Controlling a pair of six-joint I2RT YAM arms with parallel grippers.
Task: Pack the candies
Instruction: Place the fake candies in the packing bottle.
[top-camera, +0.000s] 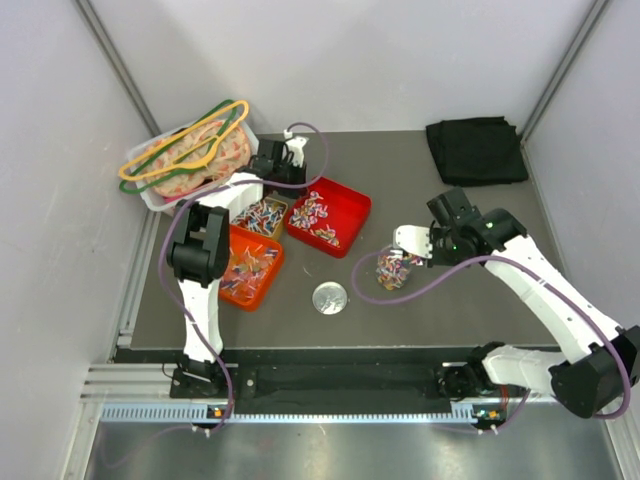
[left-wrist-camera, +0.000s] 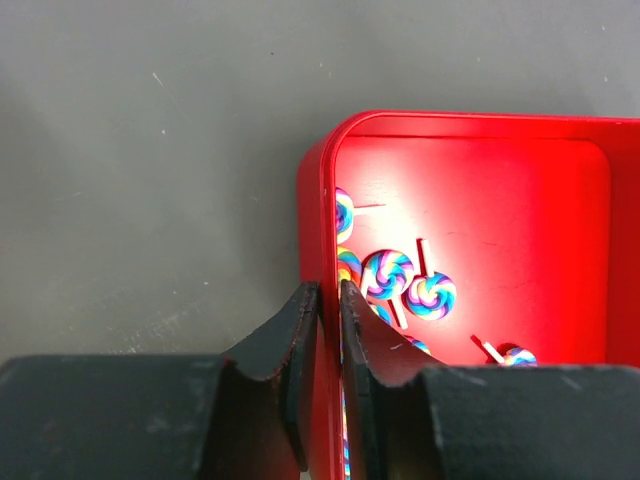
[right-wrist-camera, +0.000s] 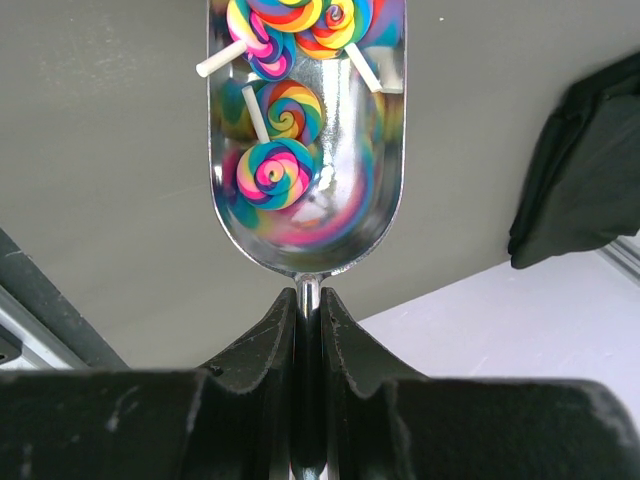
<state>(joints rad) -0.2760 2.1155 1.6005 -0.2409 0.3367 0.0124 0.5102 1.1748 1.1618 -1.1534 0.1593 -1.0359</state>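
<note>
My right gripper needs to put the metal scoop, now held loaded beside the trays, down on the table (top-camera: 454, 230) (right-wrist-camera: 455, 110) between the clear jar and the black cloth.
The candies are small swirled lollipops. Several lie in the red tray (top-camera: 345, 205), which the left wrist view also shows (left-wrist-camera: 480, 170) with candies (left-wrist-camera: 410, 285) inside. My left gripper (left-wrist-camera: 325, 295) is shut on the red tray's left wall; in the top view it (top-camera: 298, 172) is at the tray's far left corner. My right gripper (right-wrist-camera: 310, 300) is shut on the handle of a metal scoop (right-wrist-camera: 330, 215) that carries several candies (right-wrist-camera: 275, 170). In the top view the right gripper (top-camera: 415, 245) holds the loaded scoop (top-camera: 393, 270) right of the trays.
An orange tray (top-camera: 250, 268) and a smaller tray (top-camera: 262, 213), both with candies, lie left of the red tray. A round metal lid (top-camera: 330, 298) lies in front. A white basket with pink-orange items and hangers (top-camera: 190, 150) stands far left. A black cloth (top-camera: 478, 148) lies far right.
</note>
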